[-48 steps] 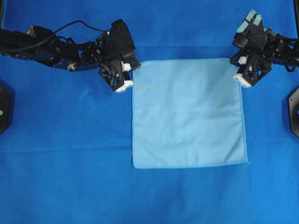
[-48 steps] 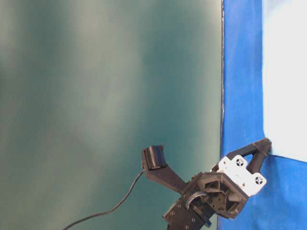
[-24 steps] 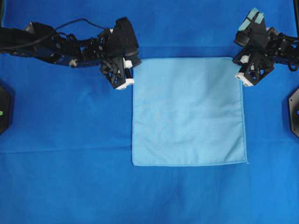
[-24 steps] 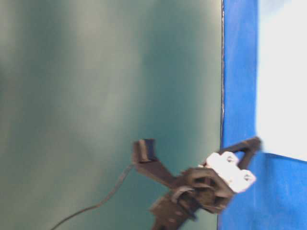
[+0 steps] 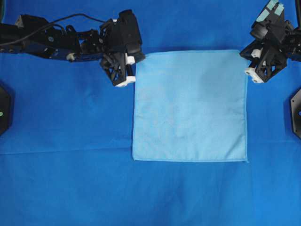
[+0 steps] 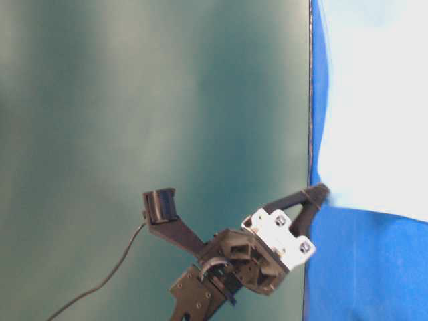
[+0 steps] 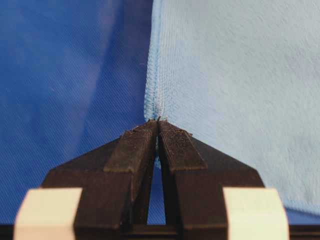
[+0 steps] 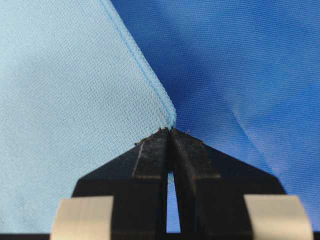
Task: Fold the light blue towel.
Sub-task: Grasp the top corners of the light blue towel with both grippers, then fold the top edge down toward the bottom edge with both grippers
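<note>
The robot's left gripper should release the towel's far corner on top of the towel's near corner (image 5: 136, 157) along the same side.
The light blue towel (image 5: 190, 106) lies spread on the dark blue cloth (image 5: 70, 179), its far edge raised off the surface. My left gripper (image 5: 135, 66) is shut on the towel's hem at the far left corner; the left wrist view shows the jaws (image 7: 158, 122) pinching the stitched edge of the towel (image 7: 235, 75). My right gripper (image 5: 245, 60) is shut on the far right corner; in the right wrist view the jaws (image 8: 171, 131) clamp the towel's (image 8: 65, 100) corner. The table-level view shows the left gripper (image 6: 315, 194) on the towel (image 6: 374, 100).
The dark royal-blue cloth (image 6: 348, 267) covers the whole table, with a crease line across the front. Black arm mounts sit at the left edge (image 5: 3, 108) and right edge (image 5: 296, 110). A green wall (image 6: 147, 100) stands behind the table.
Both grippers moved toward the far side with the towel's far corners held. The towel's far edge rose and the near edge slid toward the far side.
</note>
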Controlling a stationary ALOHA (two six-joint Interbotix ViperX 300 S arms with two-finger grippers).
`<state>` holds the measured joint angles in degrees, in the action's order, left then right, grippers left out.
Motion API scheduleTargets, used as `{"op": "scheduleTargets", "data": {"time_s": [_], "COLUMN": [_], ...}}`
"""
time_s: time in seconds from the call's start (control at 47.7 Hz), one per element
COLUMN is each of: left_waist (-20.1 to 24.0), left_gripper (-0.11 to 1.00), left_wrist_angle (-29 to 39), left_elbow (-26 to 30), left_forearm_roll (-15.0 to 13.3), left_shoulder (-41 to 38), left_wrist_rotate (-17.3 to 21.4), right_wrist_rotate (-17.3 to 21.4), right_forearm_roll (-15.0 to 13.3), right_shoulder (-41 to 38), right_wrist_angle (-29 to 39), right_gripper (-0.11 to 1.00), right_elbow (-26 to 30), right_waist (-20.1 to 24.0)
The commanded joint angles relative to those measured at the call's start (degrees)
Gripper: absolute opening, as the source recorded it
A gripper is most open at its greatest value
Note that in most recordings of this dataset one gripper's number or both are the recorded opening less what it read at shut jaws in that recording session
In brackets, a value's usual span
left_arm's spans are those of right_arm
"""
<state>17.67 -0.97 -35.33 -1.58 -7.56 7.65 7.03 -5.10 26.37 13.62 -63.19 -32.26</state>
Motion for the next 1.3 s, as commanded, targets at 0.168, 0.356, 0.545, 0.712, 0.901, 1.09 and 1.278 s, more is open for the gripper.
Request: {"op": "scheduleTargets", "data": {"time_s": [0.168,0.356,0.545,0.712,0.901,1.09,1.278], "left_waist": [-3.1,-7.2,-13.0,-18.9,-24.9,-28.1,-28.6], "left_gripper": [0.01,0.01,0.01,0.01,0.01,0.01,0.01], "left_wrist_angle": [0.2,0.2,0.3,0.2,0.2,0.2,-0.1], "left_elbow": [-2.8,-4.5,-4.9,-4.9,-4.1,-3.0,-1.2], "left_forearm_roll": [-0.1,-0.1,-0.1,-0.1,-0.1,-0.3,-0.4], "left_shoulder": [3.1,3.6,3.5,3.1,2.4,1.6,0.6], "left_wrist_rotate": [-0.1,-0.1,-0.1,-0.2,-0.2,-0.3,-0.5], "right_wrist_rotate": [3.6,9.4,16.8,23.6,29.4,32.6,34.0], "right_forearm_roll": [0.9,2.5,3.9,3.9,3.9,3.9,3.9], "right_shoulder": [1.0,2.2,2.3,1.9,1.3,-0.8,-3.0], "right_wrist_angle": [1.8,5.2,5.9,5.8,4.8,2.3,2.7], "right_gripper": [0.01,0.01,0.01,0.01,0.01,0.01,0.01], "right_elbow": [0.0,-1.0,-1.3,-1.4,-1.3,-0.5,0.4], "right_waist": [5.3,13.9,24.4,33.0,40.0,45.8,47.7]}}
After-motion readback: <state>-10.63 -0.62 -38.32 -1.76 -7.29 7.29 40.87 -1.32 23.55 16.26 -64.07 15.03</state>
